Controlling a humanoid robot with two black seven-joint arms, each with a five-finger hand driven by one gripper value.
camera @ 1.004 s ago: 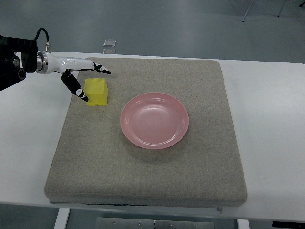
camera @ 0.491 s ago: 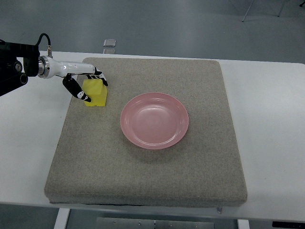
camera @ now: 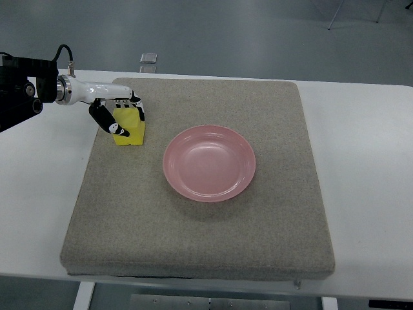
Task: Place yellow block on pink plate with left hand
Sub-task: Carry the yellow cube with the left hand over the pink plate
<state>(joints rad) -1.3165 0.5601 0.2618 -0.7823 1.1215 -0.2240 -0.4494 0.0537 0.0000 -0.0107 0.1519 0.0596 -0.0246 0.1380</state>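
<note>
My left gripper is holding the yellow block, which still rests on the mat. It will let go of the block on the pink plate point(camera: 196, 149), just behind the plate's middle, toward the hand's side.
A yellow block point(camera: 131, 131) sits on the grey mat at its back left. My left hand point(camera: 120, 113) comes in from the left edge and its fingers are closed around the block, thumb on the near side and fingers on the far side. The block still rests on the mat. A pink plate point(camera: 209, 163) lies empty in the middle of the mat, to the right of the block. The right arm does not show.
The grey mat point(camera: 200, 232) covers most of a white table point(camera: 368, 161). A small clear object point(camera: 148, 58) lies at the table's back edge.
My left hand moved right onto the block and its spread fingers closed around it. The block has hardly moved.
</note>
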